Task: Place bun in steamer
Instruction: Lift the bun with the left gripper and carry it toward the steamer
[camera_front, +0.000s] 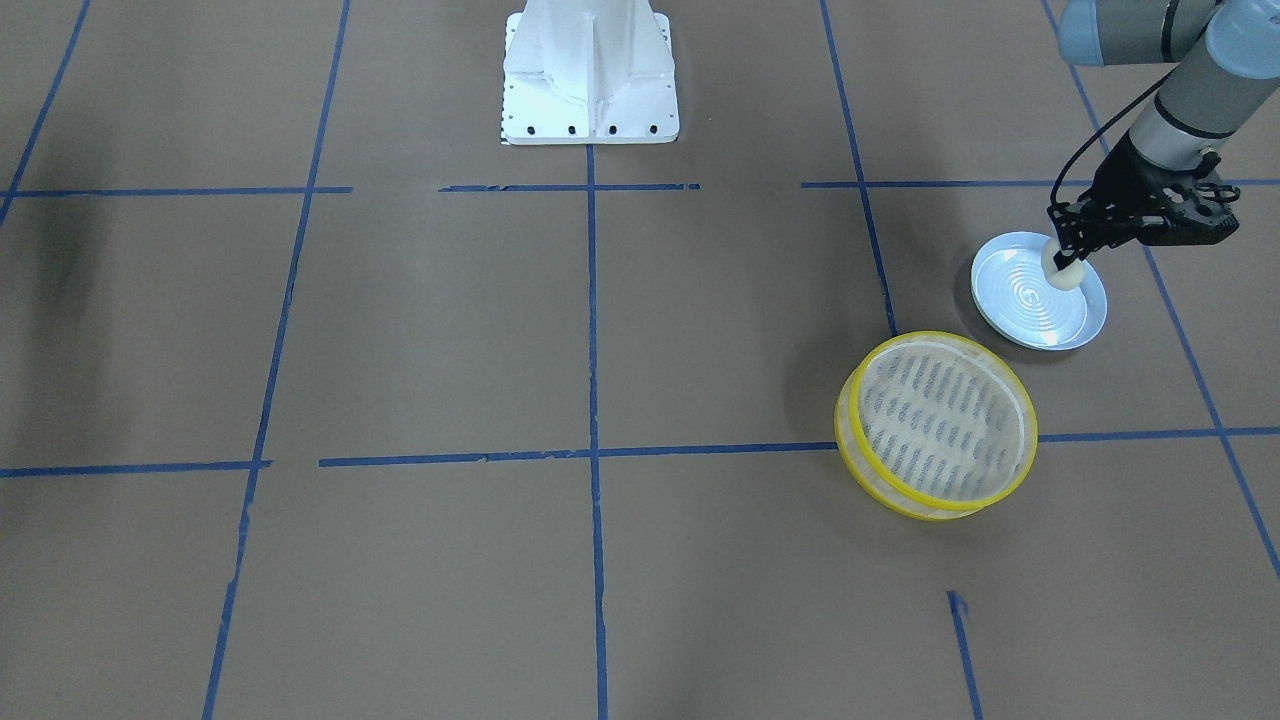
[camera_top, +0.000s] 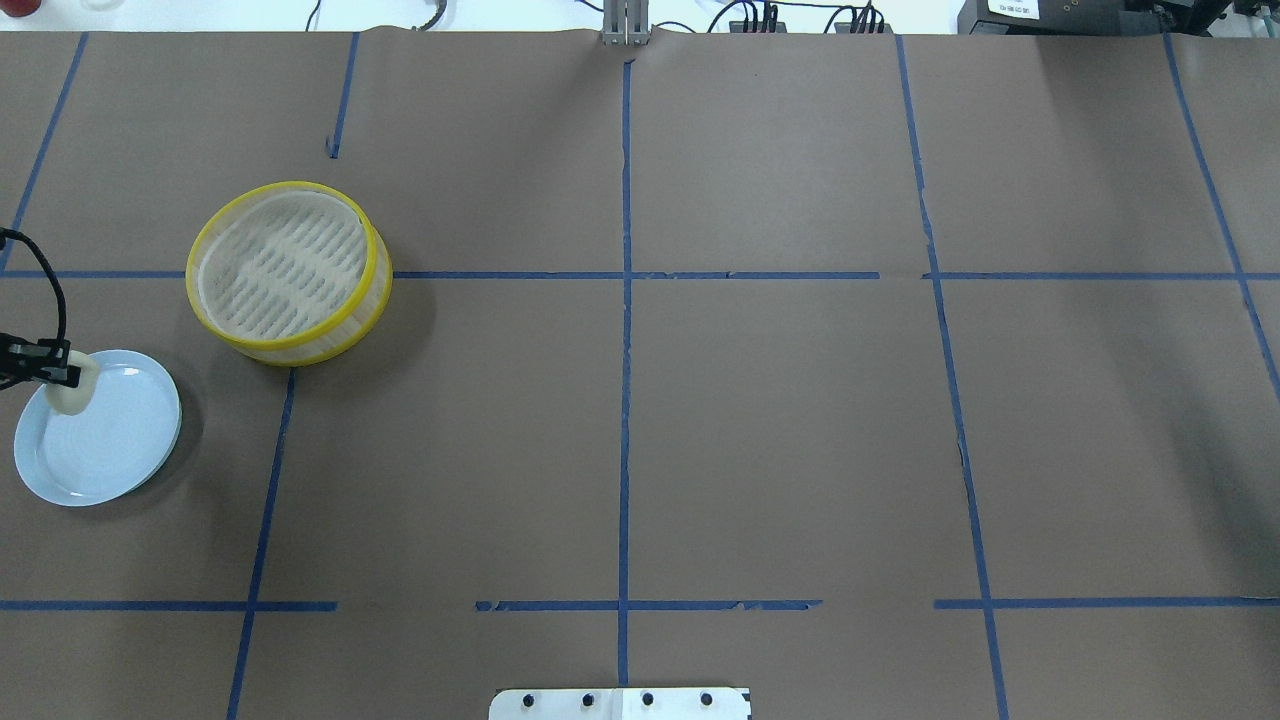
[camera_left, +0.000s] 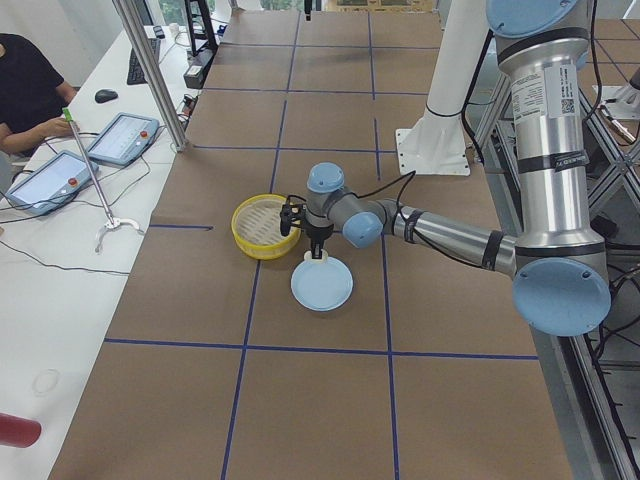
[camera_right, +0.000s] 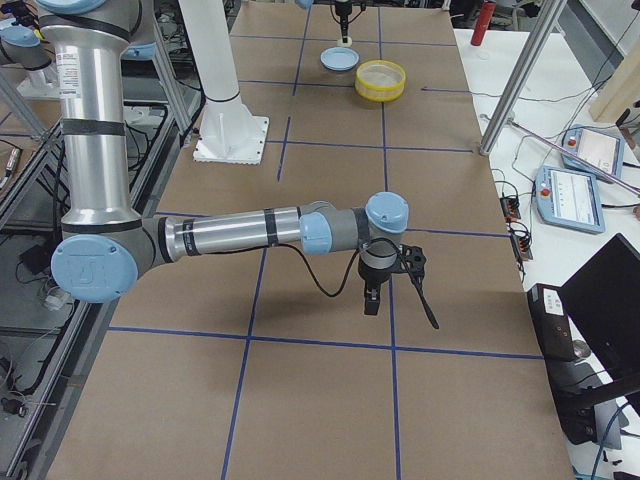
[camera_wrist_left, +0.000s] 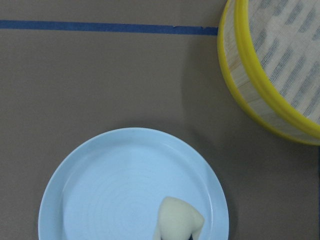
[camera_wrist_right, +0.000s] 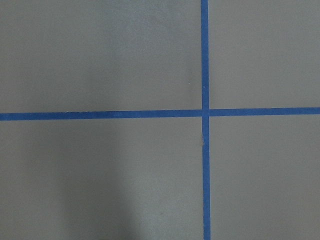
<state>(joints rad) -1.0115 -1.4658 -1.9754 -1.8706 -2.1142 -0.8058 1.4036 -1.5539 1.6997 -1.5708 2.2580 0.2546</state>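
The robot's left gripper needs to release the bun, still over the pale blue plate's edge, on the white bottom inside the yellow-rimmed steamer (camera_front: 962, 426), near the steamer's middle.
The cream-white bun (camera_front: 1064, 270) is pinched in my left gripper (camera_front: 1068, 252), which is shut on it over the edge of the pale blue plate (camera_front: 1030, 300). The bun also shows in the overhead view (camera_top: 72, 392) and at the bottom of the left wrist view (camera_wrist_left: 177, 220), over the plate (camera_wrist_left: 120, 190). The yellow-rimmed steamer (camera_front: 858, 462) stands empty beside the plate, apart from it, and shows in the overhead view (camera_top: 290, 347) and the left wrist view (camera_wrist_left: 245, 75). My right gripper (camera_right: 371, 303) hangs over bare table far away; I cannot tell whether it is open or shut.
The table is brown paper with blue tape lines (camera_top: 625, 275). The robot's white base (camera_front: 590, 70) stands at the table's middle edge. An operator (camera_left: 25, 85) sits at a side bench with tablets.
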